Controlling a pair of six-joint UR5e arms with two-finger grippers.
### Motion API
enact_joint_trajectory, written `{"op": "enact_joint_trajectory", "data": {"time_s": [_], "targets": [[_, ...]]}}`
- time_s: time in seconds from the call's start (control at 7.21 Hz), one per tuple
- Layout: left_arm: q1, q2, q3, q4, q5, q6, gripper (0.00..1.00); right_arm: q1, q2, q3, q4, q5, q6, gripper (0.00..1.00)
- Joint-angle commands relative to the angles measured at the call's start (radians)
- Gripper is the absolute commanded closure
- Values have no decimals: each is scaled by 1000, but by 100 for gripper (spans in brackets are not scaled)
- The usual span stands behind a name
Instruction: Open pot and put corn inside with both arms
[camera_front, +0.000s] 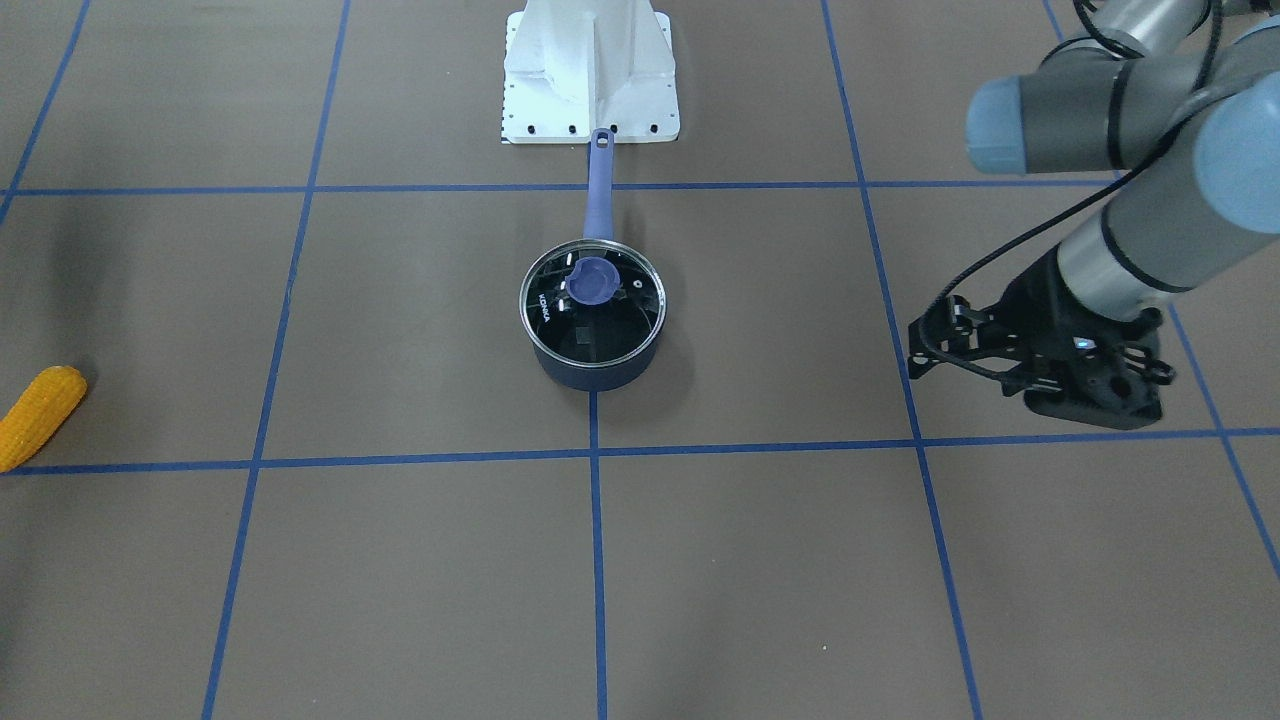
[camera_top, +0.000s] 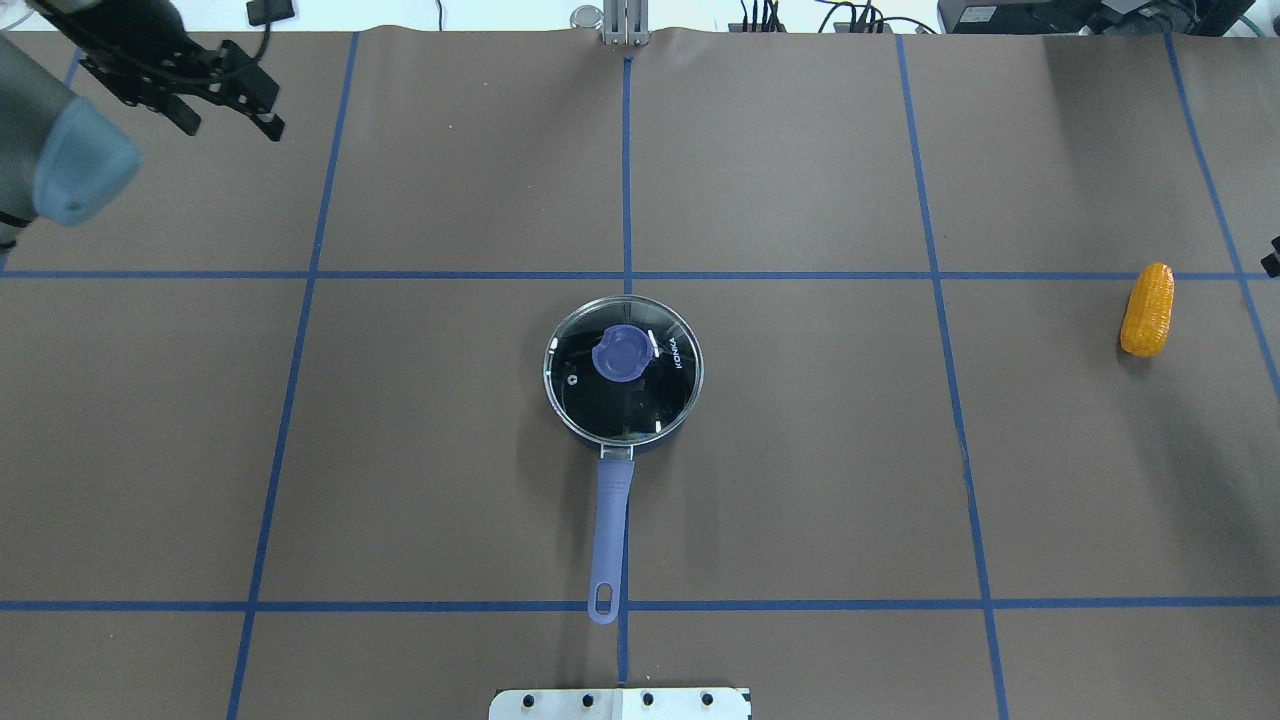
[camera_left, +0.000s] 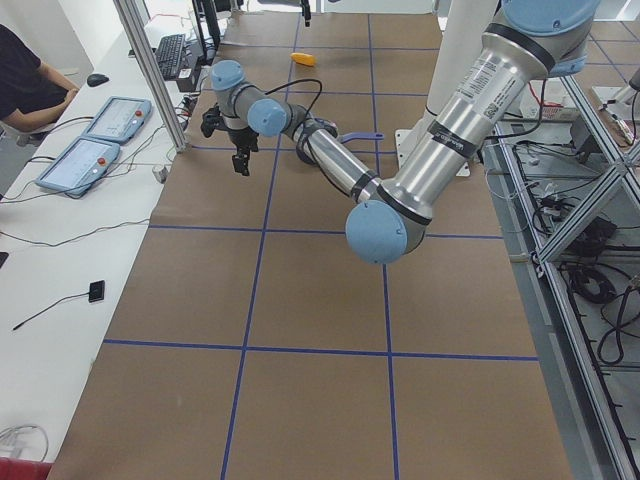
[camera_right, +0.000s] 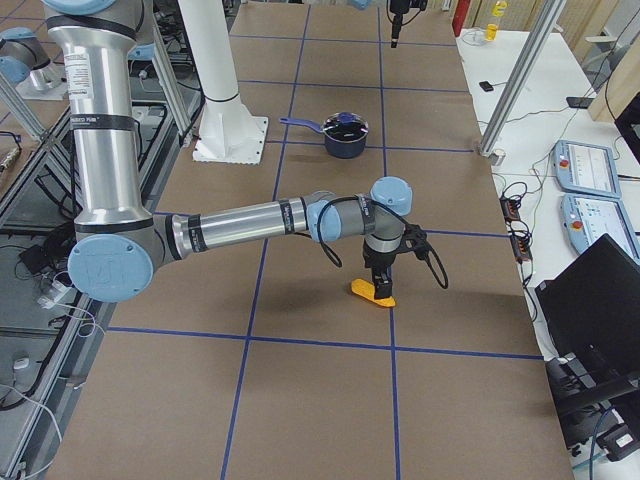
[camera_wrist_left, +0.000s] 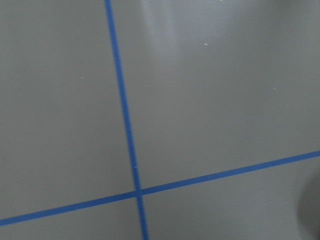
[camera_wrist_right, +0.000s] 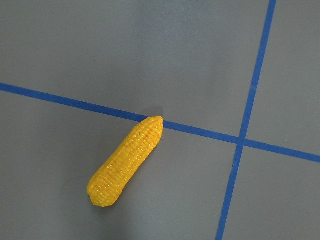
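Note:
The fingers of my right gripper will next come down to the corn's middle (camera_front: 44, 412) (camera_wrist_right: 123, 165) and close there, between the corn's two ends.
The navy pot (camera_front: 590, 372) stands at the table's middle with its glass lid (camera_top: 660, 400) on and the purple-blue knob (camera_top: 622, 353) on top. Its long handle (camera_top: 610, 530) points toward the robot base. The corn (camera_top: 1147, 309) lies on the table at the far right; it also shows in the right wrist view (camera_wrist_right: 126, 161). My left gripper (camera_top: 232, 125) is open and empty, far back left of the pot. My right gripper (camera_right: 380, 288) hangs just over the corn (camera_right: 372, 294); I cannot tell whether it is open or shut.
The white base plate (camera_front: 590, 70) sits just behind the pot handle's tip. Blue tape lines (camera_top: 627, 275) cross the brown table cover. A side desk with tablets (camera_left: 90, 140) and metal frame posts (camera_left: 150, 70) border the table.

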Motion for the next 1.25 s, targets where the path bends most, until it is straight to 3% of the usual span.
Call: {"op": "enact_joint_trajectory", "data": {"time_s": [0.0, 0.28, 0.97, 1.11], "targets": [[169, -140, 1, 90, 128, -154, 0, -10, 2, -32, -2, 9, 24, 0], [261, -210, 16, 90, 181, -257, 0, -13, 5, -77, -2, 9, 27, 0], [354, -382, 131, 93, 242, -365, 0, -86, 107, -177, 1, 18, 228, 0], [369, -385, 145, 93, 244, -353, 0, -105, 108, -204, 70, 20, 253, 0]]}}
